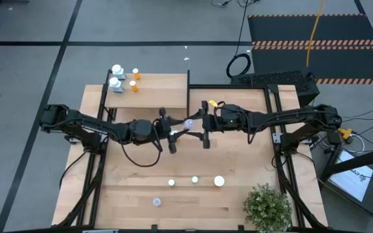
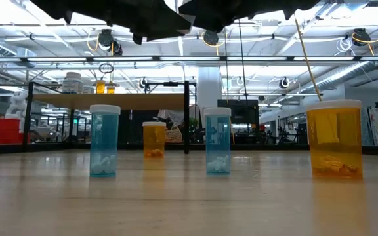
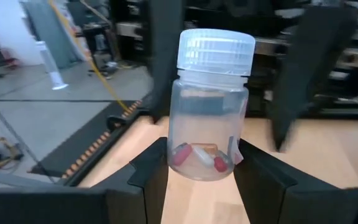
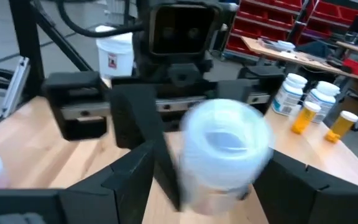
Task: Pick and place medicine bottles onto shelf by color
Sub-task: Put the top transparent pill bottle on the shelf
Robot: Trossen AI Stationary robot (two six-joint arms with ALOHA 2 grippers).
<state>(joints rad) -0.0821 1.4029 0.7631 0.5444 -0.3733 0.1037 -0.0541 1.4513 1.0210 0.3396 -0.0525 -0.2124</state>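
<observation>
My right gripper needs to hold the bottle while my left gripper, which now pinches the lower body of the bottle, takes it nearer the cap (image 3: 214, 78) from above.
A clear medicine bottle (image 3: 207, 118) with a white cap and red-and-white capsules hangs above the table's middle (image 1: 188, 123), and my left gripper (image 3: 201, 171) is shut on it. My right gripper (image 4: 219, 180) faces it from the table's right, open, one finger on either side of the bottle's cap (image 4: 225, 140); whether they touch it I cannot tell. The shelf (image 1: 154, 94) at the far left carries two white bottles (image 1: 116, 76) and two orange ones (image 1: 135, 79), all standing on their bases. My left gripper pinches the bottle's lower body (image 3: 179, 158) between its two fingers, one on each side. The fingers come in level from the table's left. The bottle stands upright in the hold, cap up, lifted clear of the table.
Two blue bottles (image 2: 104, 141) (image 2: 217, 141) and two orange ones (image 2: 153, 139) (image 2: 334, 139) stand on the near half of the table. A green potted plant (image 1: 267, 207) sits at the near right corner. The shelf's black upright panel (image 1: 188, 90) is at its right end.
</observation>
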